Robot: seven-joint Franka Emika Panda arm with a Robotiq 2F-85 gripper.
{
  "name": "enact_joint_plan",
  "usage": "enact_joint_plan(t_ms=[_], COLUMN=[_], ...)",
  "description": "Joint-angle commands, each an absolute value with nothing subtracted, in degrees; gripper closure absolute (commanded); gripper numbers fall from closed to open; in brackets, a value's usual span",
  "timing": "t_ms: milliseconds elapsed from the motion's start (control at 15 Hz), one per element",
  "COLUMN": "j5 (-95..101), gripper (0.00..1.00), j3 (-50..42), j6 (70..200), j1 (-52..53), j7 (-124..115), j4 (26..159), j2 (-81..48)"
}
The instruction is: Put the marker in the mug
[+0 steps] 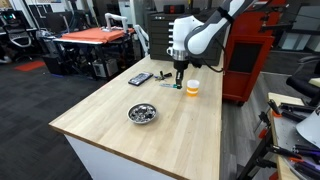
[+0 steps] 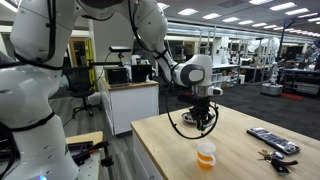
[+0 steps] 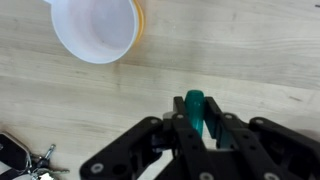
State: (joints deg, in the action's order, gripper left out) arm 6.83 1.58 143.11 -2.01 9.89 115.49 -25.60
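Next, my gripper releases the marker, now held above the table beside the mug, inside the orange-yellow mug (image 1: 195, 83) (image 3: 98, 18), so it leans on the mug's rim that faces the red cabinet.
The marker (image 3: 194, 108) shows in the wrist view as a thin stick with a green end, clamped between my gripper's fingers (image 3: 196, 118). The gripper is shut on it. The mug (image 3: 96, 27), orange-yellow outside and pale inside, stands upright on the wooden table at the upper left of the wrist view, apart from the gripper. In both exterior views the gripper (image 1: 179, 72) (image 2: 202, 112) hangs above the table beside the mug (image 1: 192, 88) (image 2: 206, 154), and the marker's green end shows at its fingertips.
A shiny metal bowl (image 1: 142, 113) sits near the table's front. A flat black slab (image 1: 140, 78) (image 2: 272, 140) lies on the table, with keys (image 3: 20, 160) (image 2: 276, 156) near it. The table's edges drop off to the floor on all sides.
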Motion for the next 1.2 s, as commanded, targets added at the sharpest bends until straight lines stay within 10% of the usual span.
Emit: enact_joint_plan(t_ms=[0, 1133], j5=[7.53, 14.52], gripper=[0.94, 0.94], j3=[1.05, -2.73], j6=[134.0, 96.3], j1=[-2.04, -3.26], j7=[12.74, 16.84], j4=[114.94, 100.54], j2=[-21.02, -23.97])
